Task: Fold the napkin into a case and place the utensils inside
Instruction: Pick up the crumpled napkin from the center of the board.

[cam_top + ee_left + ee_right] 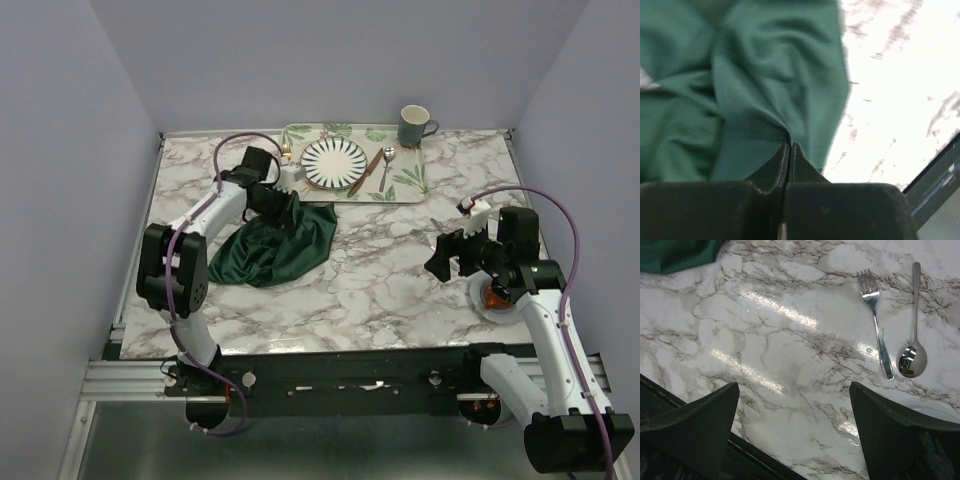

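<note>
Next, my right gripper closes on the near corner (327,259) (714,261) of the dark green napkin, on the side that faces the silver fork.
The dark green napkin (275,248) lies crumpled on the left of the marble table (380,285). My left gripper (283,203) is at its far edge. In the left wrist view it (790,145) is shut, with a ridge of the napkin (765,75) pinched at the tips. A copper-brown knife (365,172) and a silver spoon (386,166) lie on the leaf-patterned tray (410,180), right of the striped plate (335,162). My right gripper (447,257) hovers open over bare marble with nothing in it (794,386). Beyond it lie a silver fork (877,325) and spoon (913,357).
A teal mug (413,126) stands at the tray's back right corner. A small white dish (495,300) sits under my right arm, and its rim (935,412) shows beside the right finger. A corner of the napkin (675,252) reaches the right wrist view's top left.
</note>
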Controlling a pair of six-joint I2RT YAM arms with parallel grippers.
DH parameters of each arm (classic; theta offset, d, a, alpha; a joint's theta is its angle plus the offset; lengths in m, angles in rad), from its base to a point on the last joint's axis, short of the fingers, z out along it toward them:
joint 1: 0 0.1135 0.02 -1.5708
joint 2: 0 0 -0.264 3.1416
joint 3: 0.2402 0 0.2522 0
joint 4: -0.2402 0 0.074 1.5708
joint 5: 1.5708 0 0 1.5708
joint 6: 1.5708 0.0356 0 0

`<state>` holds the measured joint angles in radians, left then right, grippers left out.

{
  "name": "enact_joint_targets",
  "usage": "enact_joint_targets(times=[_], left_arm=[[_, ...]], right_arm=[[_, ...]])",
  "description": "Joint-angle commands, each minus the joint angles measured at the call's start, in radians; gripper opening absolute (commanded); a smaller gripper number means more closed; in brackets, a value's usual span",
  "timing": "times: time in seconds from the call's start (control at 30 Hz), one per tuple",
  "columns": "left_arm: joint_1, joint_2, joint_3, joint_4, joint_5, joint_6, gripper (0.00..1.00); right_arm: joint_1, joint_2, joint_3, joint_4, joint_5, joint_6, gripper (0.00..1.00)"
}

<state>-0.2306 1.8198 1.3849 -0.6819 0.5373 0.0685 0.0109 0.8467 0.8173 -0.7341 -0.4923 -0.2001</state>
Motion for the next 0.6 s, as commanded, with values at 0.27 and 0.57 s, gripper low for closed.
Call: enact_joint_targets(times=[0.27, 0.57], left_arm=[[-0.659, -0.223, -0.202, -0.146, -0.25, 0.37, 0.49], [-0.425, -0.46, -0.27, -0.058, -0.195, 0.344, 0.84]], right_arm=[[-0.006, 0.155, 0.158, -0.126, -0.063, -0.033, 1.0], [-0.006, 0.247, 0.22, -0.127, -0.175, -0.002, 1.0]])
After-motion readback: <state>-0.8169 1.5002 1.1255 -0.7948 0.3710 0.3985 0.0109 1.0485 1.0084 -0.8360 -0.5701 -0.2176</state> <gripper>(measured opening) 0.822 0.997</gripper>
